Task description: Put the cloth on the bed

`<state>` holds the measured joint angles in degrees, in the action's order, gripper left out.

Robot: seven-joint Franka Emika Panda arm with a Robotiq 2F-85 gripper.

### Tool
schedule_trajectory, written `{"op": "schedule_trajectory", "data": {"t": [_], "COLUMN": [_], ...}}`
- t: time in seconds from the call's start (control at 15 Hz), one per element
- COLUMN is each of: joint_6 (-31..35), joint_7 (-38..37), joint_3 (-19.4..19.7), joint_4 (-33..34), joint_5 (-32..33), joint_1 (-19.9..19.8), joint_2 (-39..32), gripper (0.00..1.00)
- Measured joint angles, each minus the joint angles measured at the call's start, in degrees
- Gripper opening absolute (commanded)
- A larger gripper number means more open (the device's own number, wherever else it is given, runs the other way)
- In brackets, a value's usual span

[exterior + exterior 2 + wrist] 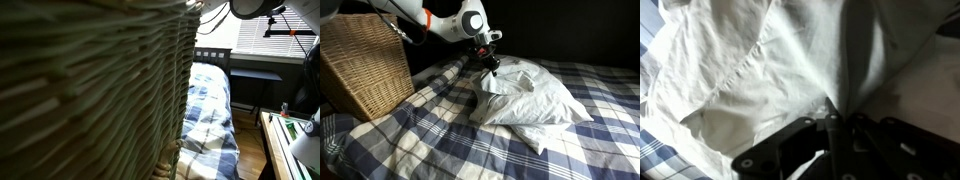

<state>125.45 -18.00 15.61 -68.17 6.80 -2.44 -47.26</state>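
Next, my gripper lets go of the whitish cloth on the plaid bed cover (195,124) next to the wicker basket.
The whitish cloth (525,100) lies in a crumpled heap on the bed (440,140), which has a blue-and-white plaid cover. My gripper (490,68) is above the cloth's left upper edge and is shut on a pinched fold of it, which rises in a peak to the fingers. In the wrist view the cloth (750,60) fills the frame and its fold runs into the closed jaws (835,117). In an exterior view the bed (210,110) and its dark slatted headboard (213,54) show behind the basket; the cloth is hidden there.
A big woven wicker basket (360,65) stands on the bed's left side, close to the arm, and fills most of an exterior view (90,90). A dark desk (256,76) and a window with blinds (290,30) stand beyond the bed.
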Motion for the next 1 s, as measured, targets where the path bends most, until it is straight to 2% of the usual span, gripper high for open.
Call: {"op": "schedule_trajectory", "data": {"t": [0.27,0.67,1.0], "joint_6": [-7.44,-13.35,-18.34], "joint_7": [9.58,24.93,38.92], "joint_3": [-3.28,-8.41,-10.49], "joint_4": [-9.23,-24.93,-38.66], "joint_5": [0.02,-0.46,-1.26], "joint_1": [-0.45,-1.98,-2.28], "joint_2": [10.71,27.56,42.74], "gripper": [0.01,0.01,0.01]}}
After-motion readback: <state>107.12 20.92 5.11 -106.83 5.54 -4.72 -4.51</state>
